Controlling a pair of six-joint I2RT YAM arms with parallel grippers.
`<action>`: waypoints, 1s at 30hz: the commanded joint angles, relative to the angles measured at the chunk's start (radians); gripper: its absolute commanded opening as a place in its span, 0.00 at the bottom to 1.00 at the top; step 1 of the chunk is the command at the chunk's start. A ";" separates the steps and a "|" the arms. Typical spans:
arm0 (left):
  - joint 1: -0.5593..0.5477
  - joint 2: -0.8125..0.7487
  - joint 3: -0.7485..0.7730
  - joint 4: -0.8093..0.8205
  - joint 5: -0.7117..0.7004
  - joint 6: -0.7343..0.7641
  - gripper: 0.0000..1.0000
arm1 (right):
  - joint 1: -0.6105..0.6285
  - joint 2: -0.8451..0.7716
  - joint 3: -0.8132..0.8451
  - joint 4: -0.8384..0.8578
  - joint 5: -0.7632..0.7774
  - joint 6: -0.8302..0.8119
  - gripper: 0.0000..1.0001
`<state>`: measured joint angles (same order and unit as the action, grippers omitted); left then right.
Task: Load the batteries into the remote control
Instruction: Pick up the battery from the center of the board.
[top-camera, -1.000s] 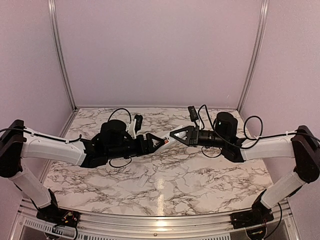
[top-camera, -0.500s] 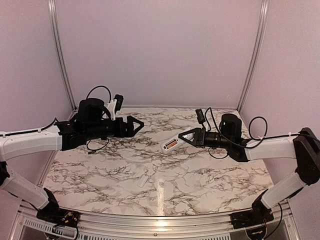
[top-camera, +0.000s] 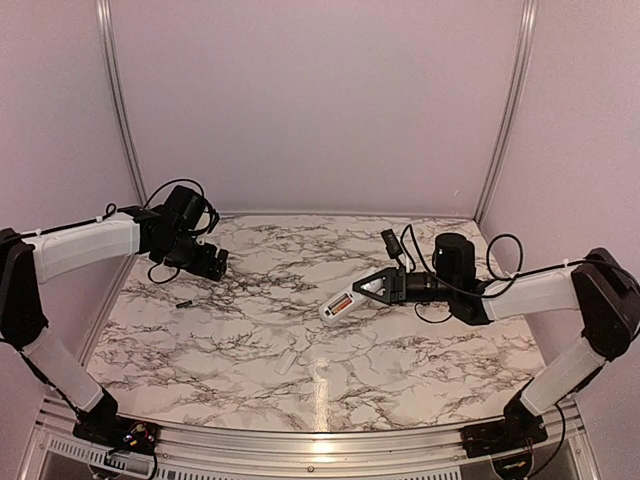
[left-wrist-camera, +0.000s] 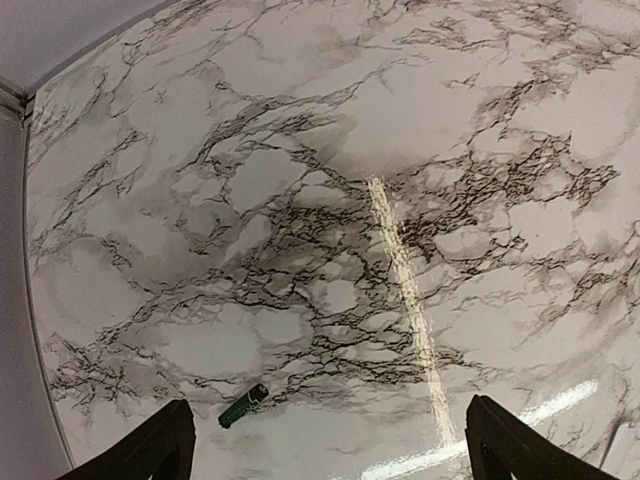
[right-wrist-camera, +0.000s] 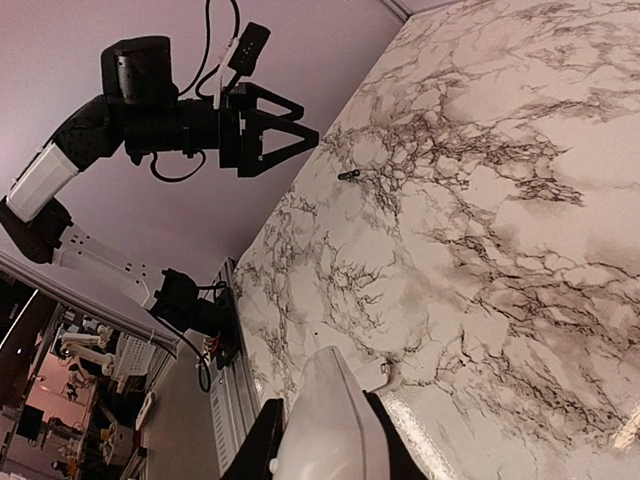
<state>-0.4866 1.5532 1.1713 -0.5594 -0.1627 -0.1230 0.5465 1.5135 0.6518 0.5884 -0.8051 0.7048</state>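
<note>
The small dark green battery is next for my left gripper, which should go to it and close on the battery's body (left-wrist-camera: 240, 407), leaving its black end sticking out.
My right gripper (top-camera: 368, 291) is shut on the white remote control (top-camera: 338, 303) and holds it above the middle of the table. An orange-red battery (top-camera: 342, 299) sits in its open compartment. In the right wrist view the remote (right-wrist-camera: 330, 410) fills the space between the dark fingers (right-wrist-camera: 262, 440). My left gripper (top-camera: 208, 263) is open and empty over the far left of the table. A small dark green battery (top-camera: 183, 300) lies on the marble just below it. In the left wrist view that battery (left-wrist-camera: 243, 404) lies near the left fingertip (left-wrist-camera: 150, 452).
A small flat white cover plate (top-camera: 287, 358) lies on the marble table (top-camera: 420, 350) near the front middle, and shows beside the remote in the right wrist view (right-wrist-camera: 372, 374). A metal rail (top-camera: 300, 440) runs along the table's near edge.
My left arm has swung away from the remote at the centre to the far left of the table. The right gripper with the remote has sunk a little.
</note>
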 joint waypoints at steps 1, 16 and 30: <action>0.060 0.068 0.024 -0.167 -0.089 0.118 0.97 | -0.005 0.022 0.008 0.067 -0.054 -0.010 0.00; 0.198 0.237 0.064 -0.189 -0.005 0.222 0.81 | -0.005 0.064 0.016 0.130 -0.107 0.030 0.00; 0.221 0.326 0.062 -0.194 0.037 0.223 0.57 | -0.004 0.102 0.052 0.132 -0.122 0.031 0.00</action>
<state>-0.2790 1.8492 1.2148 -0.7330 -0.1570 0.0975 0.5465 1.6085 0.6575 0.6968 -0.9073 0.7364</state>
